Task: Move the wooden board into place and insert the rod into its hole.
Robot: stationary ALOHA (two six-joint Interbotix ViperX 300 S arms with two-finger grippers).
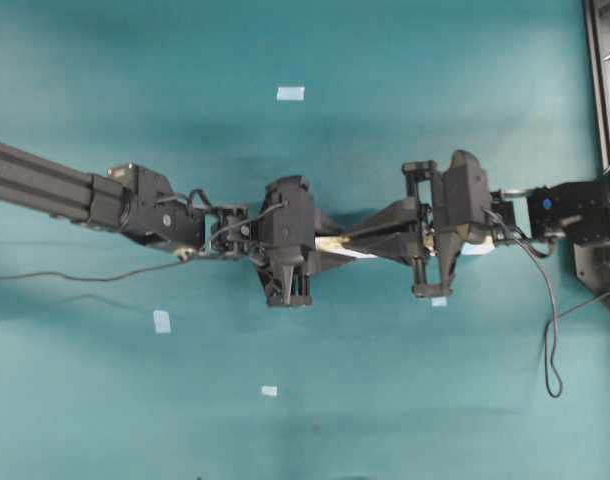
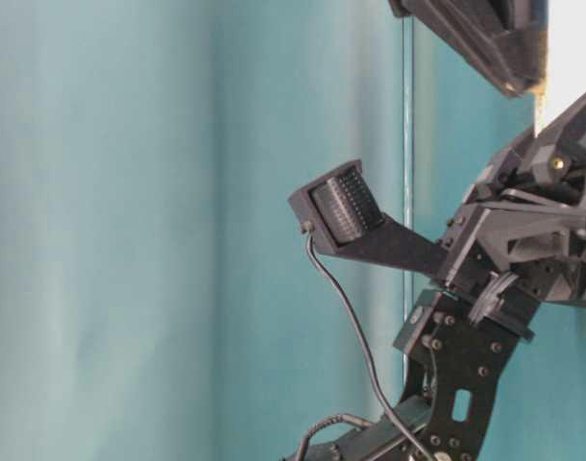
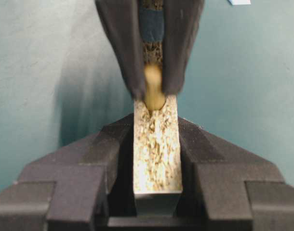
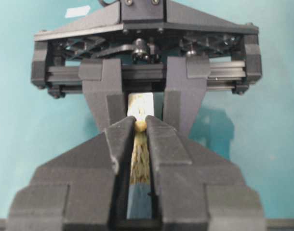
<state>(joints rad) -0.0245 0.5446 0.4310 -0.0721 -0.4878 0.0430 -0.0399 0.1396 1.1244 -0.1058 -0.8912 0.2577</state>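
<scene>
Next, I let go of the rod with my right gripper in the wooden board's hole (image 1: pixel 341 243) (image 4: pixel 140 127), between the fingers of my left gripper.
The wooden board (image 3: pixel 156 149), a pale speckled strip, is clamped by its long edges between the fingers of my left gripper (image 3: pixel 155 122), which is shut on it. In the overhead view only a short stretch of the board (image 1: pixel 337 244) shows between my left gripper (image 1: pixel 323 250) and my right gripper (image 1: pixel 353 240), which meet nose to nose. My right gripper (image 4: pixel 140 122) is shut on the rod (image 4: pixel 140 125), a small yellowish peg. In the left wrist view the rod (image 3: pixel 153 89) stands partway along the board with its tip on the board face; its hole is hidden beneath it.
Pale-blue tape squares lie on the teal table at the top (image 1: pixel 290 93), lower left (image 1: pixel 162 321), bottom centre (image 1: pixel 269 391) and under the right arm (image 1: pixel 439 301). A black cable (image 1: pixel 551 330) loops at the right. A dark frame (image 1: pixel 603 80) runs along the right edge.
</scene>
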